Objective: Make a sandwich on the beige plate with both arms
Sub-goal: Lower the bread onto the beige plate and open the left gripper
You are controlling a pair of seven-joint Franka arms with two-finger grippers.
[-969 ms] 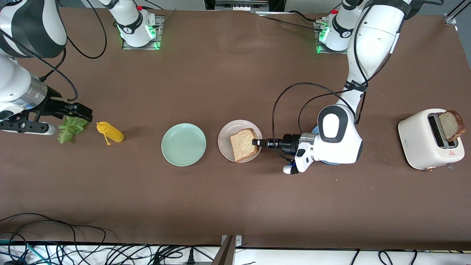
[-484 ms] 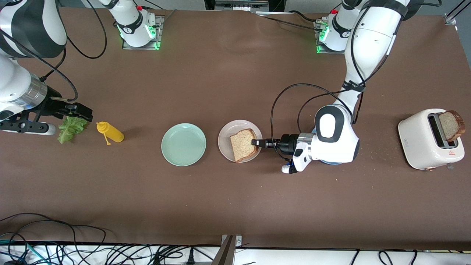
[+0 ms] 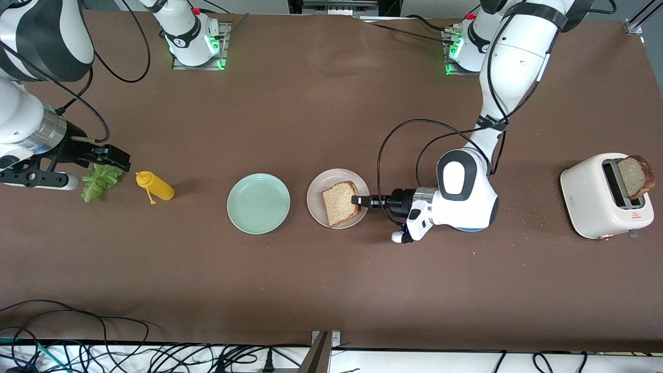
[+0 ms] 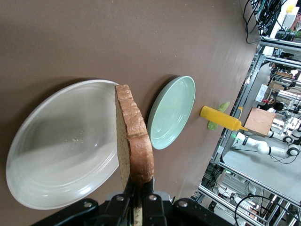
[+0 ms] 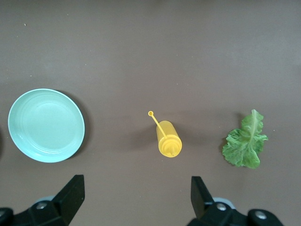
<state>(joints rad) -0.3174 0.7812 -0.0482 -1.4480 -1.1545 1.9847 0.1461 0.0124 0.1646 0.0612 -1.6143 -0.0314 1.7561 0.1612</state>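
The robot's left gripper will release the bread slice on the middle of the beige plate [image 3: 341, 202] [image 4: 66, 143], next to the mint green plate. The slice is now held low over the beige plate.
The beige plate [image 3: 317, 192] sits mid-table beside the mint green plate. My left gripper [image 3: 356, 200] reaches in level from the left arm's end and is shut on the crust edge of a brown bread slice [image 3: 339, 203], held low over the beige plate. In the left wrist view the bread slice [image 4: 134, 136] runs out edge-on from the left gripper [image 4: 139, 189] across the beige plate [image 4: 56, 150]; contact with the plate I cannot tell. The lettuce leaf [image 3: 101, 181] lies at the right arm's end, below my open right gripper [image 3: 111, 158]. A second bread slice [image 3: 636, 177] stands in the toaster.
A mint green plate [image 3: 258, 203] and a yellow squeeze bottle [image 3: 155, 187] lie between the beige plate and the lettuce. A white toaster [image 3: 603, 199] stands at the left arm's end. A blue plate edge [image 3: 469, 228] shows under the left arm. Cables hang along the table's front edge.
The left arm has shifted slightly toward the right arm's end, carrying the bread slice a little farther over the beige plate. The right arm has not moved.
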